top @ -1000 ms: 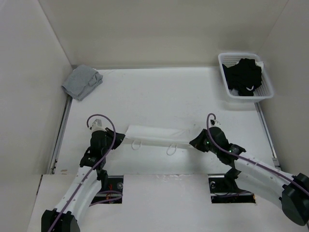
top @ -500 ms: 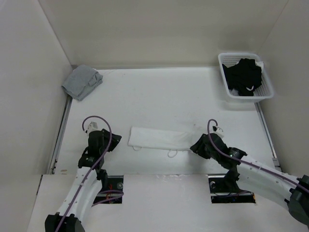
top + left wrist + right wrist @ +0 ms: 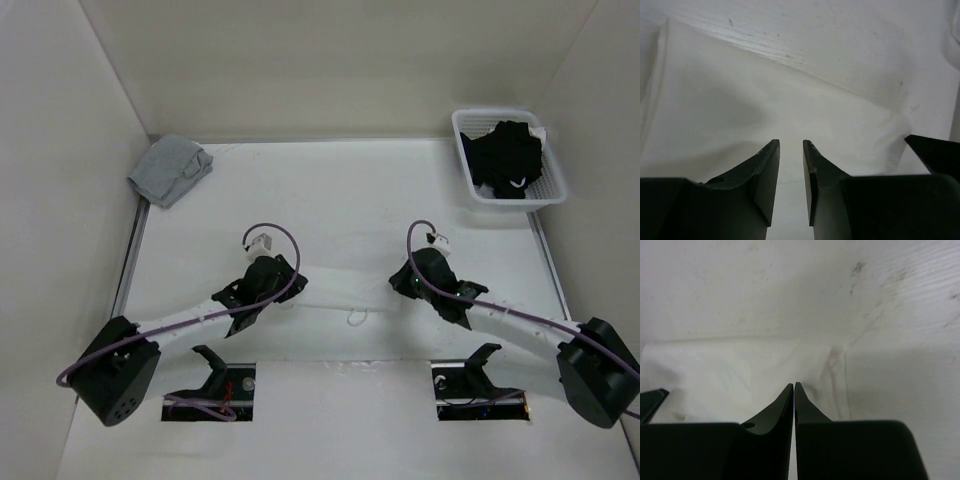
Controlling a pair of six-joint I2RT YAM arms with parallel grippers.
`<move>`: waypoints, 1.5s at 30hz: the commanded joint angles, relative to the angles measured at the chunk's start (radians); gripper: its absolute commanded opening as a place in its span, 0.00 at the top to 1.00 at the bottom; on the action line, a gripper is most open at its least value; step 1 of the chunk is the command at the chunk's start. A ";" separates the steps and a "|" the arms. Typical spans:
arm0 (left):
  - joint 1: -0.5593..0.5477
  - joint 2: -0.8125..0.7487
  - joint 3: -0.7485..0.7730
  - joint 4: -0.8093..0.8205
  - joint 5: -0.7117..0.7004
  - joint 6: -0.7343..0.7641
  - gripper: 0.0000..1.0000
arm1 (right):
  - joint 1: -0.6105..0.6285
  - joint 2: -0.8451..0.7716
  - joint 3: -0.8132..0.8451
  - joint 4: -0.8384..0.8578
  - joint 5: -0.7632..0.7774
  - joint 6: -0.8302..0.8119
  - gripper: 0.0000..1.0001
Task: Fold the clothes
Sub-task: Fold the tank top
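The closed fingers of my right gripper rest on top of the fabric next to a small wrinkle, so next I open them and pinch the band's end (image 3: 838, 397) before I fold it over.
The clothes (image 3: 335, 290), a thin white top, lie flat as a long band on the table between my two arms, with one strap loop (image 3: 355, 319) poking out at the near edge. My left gripper (image 3: 278, 292) is at the band's left end. In the left wrist view it (image 3: 791, 142) stands open over the white fabric (image 3: 715, 115), with nothing between its fingers. At the band's right end is my right gripper (image 3: 403, 282). Seen from the right wrist it (image 3: 794, 384) is shut, its tips pressed into the fabric (image 3: 730, 370) beside a small wrinkle.
A grey cloth bundle (image 3: 170, 170) lies in the far left corner. A white basket (image 3: 510, 205) holding black garments (image 3: 508, 158) stands at the far right. Walls enclose the table on three sides.
The top, held stretched between both shut grippers a second ago, was let go and now lies flat. Both arms swung back in to its ends; the left gripper opened a little, and the right is shut.
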 commanded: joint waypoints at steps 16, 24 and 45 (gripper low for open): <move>0.329 0.139 -0.097 0.296 0.086 0.026 0.75 | -0.135 0.175 0.000 0.171 -0.067 -0.040 0.87; 0.364 0.029 -0.018 0.237 0.109 0.053 0.75 | -0.115 -0.073 -0.021 0.105 -0.013 -0.046 0.52; -0.233 0.245 -0.004 0.319 0.005 -0.014 0.80 | -0.105 -0.075 -0.156 0.082 -0.184 0.102 0.45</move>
